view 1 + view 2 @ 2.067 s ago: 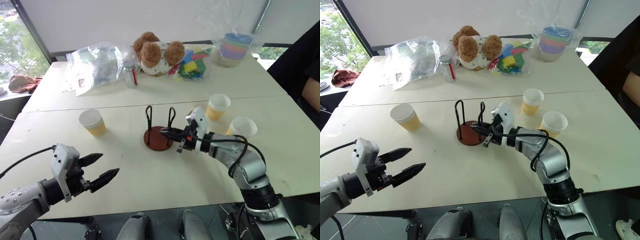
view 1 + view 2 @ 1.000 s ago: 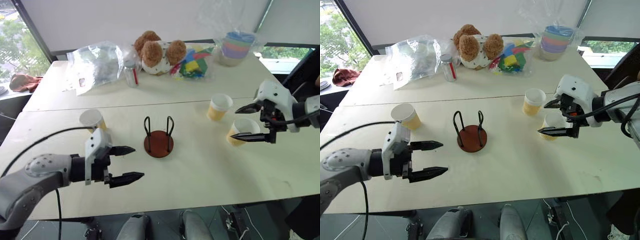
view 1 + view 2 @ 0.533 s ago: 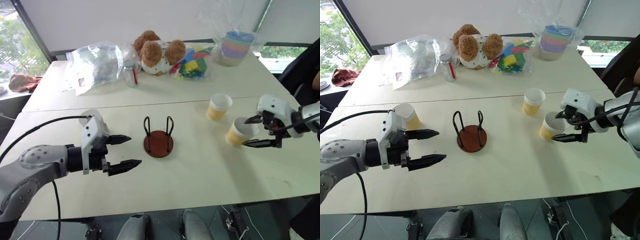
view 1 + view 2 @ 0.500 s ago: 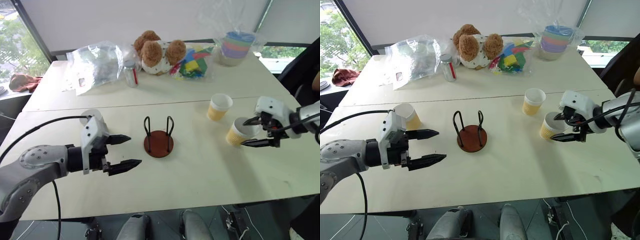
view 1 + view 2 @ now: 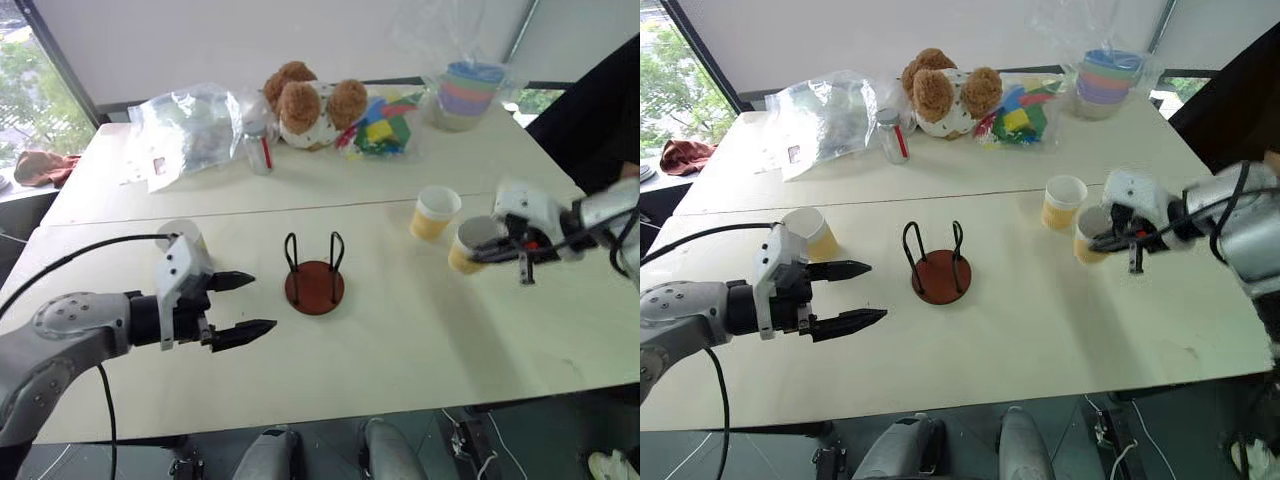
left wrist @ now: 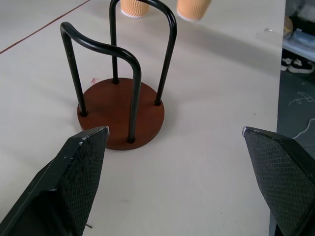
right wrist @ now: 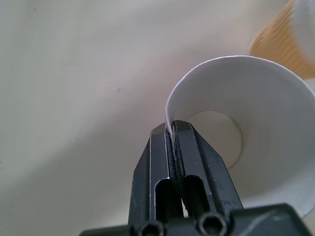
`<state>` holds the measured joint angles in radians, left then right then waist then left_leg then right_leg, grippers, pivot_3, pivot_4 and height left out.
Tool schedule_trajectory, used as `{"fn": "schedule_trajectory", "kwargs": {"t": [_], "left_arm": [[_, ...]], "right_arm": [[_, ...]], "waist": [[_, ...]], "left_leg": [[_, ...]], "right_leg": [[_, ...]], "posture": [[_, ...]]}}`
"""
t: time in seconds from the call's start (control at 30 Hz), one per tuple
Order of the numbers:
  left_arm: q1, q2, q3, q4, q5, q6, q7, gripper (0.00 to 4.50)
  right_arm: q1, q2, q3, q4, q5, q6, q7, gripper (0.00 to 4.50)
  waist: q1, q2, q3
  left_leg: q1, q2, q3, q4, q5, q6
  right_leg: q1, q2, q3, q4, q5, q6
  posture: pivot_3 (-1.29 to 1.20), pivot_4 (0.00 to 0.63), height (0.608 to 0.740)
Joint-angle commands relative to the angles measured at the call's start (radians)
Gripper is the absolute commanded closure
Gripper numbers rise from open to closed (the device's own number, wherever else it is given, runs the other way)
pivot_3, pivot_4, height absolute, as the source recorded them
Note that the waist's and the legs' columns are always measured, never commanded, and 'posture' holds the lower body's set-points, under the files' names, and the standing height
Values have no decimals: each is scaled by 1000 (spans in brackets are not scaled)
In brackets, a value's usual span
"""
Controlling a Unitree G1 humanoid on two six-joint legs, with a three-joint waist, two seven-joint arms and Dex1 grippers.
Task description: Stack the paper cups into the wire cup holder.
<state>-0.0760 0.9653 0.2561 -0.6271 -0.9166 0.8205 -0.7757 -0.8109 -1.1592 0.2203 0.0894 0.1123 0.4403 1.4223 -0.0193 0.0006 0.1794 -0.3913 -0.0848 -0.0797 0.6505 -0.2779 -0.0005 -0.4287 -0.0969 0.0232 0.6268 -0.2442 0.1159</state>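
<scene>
The robot's right gripper should set the paper cup down on the red-brown disc (image 5: 315,288) between the black wire loops.
The wire cup holder (image 5: 314,286), a red-brown disc with black wire loops, stands empty at the table's middle. My right gripper (image 7: 172,129) is shut on the rim wall of a paper cup (image 5: 466,243), one finger inside and one outside. That cup hangs tilted just above the table, right of the holder. A second paper cup (image 5: 435,212) stands upright just behind it. The third paper cup (image 5: 180,237) stands at the left, behind my left gripper (image 5: 245,305). That gripper is open and empty, pointing at the holder (image 6: 120,113) from its left.
Along the table's far side lie a clear plastic bag (image 5: 190,125), a small bottle (image 5: 259,150), a teddy bear (image 5: 305,100), coloured blocks (image 5: 385,128) and a bagged stack of pastel bowls (image 5: 470,92). A person in dark clothes (image 5: 590,110) is at the far right.
My right gripper has shut on the near cup's rim and lifted it off the table, a little to the left. The left gripper has stayed open, about where it was.
</scene>
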Motion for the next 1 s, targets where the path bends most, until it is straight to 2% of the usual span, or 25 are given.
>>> {"fn": "schedule_trajectory", "kwargs": {"t": [0.03, 0.13, 0.23, 0.33, 0.43, 0.5, 0.67, 1.0], "left_arm": [[18, 34, 65, 10, -4, 1, -39, 0], [47, 46, 77, 6, 3, 2, -54, 0], [56, 51, 93, -3, -9, 8, -58, 0], [60, 54, 106, -3, -8, 8, -60, 0], [64, 42, 115, -12, 2, 4, -40, 0], [104, 36, 150, -43, -13, 14, -34, 0], [153, 29, 181, -70, -20, 17, -19, 0], [187, -8, 161, -132, -29, 24, 49, 0]], "right_arm": [[-264, 15, 1, 78, -27, -72, 115, 4489], [-513, 58, 60, 189, -4, -175, 190, 4489], [-610, 114, 108, 224, 93, -197, 192, 4489], [-602, 200, 125, 139, 278, -119, 192, 4489], [-547, 295, 104, 71, 349, -50, 192, 4489], [-502, 336, 112, 28, 355, -34, 192, 4489], [-479, 359, 168, -25, 395, -23, 192, 4489], [-553, 459, 307, 181, 287, -203, 192, 4489]], "waist": [[2, 1, 1], [2, 3, 2], [6, -2, 1], [2, -3, 1], [4, -3, 1], [7, -3, 1], [10, -3, 1], [2, -3, 1]], "left_leg": [[0, 0, 0, 0, 0, 0], [0, 0, 0, -2, 0, -1], [0, 1, -2, -3, 1, -2], [0, 1, -1, -1, 0, -3], [0, 1, -1, -1, 0, -3], [0, 1, -2, -1, 0, -3], [-2, 0, -2, -1, 1, -4], [-1, 0, -1, -1, 1, -3]], "right_leg": [[0, 0, 0, 0, 0, 0], [-1, 1, 0, 0, 0, 0], [-1, 1, -2, -1, 0, 0], [1, 0, -2, -3, 0, 0], [-1, 0, -1, 0, 0, 0], [-1, 0, -1, 1, 0, 0], [-3, -1, -1, 1, 0, 0], [-4, 0, -1, 4, 0, 0]], "posture": [[0, 150, 740], [0, 150, 740], [0, 150, 740], [0, 150, 740], [0, 150, 740], [0, 150, 740], [0, 150, 740], [0, 150, 740]]}}
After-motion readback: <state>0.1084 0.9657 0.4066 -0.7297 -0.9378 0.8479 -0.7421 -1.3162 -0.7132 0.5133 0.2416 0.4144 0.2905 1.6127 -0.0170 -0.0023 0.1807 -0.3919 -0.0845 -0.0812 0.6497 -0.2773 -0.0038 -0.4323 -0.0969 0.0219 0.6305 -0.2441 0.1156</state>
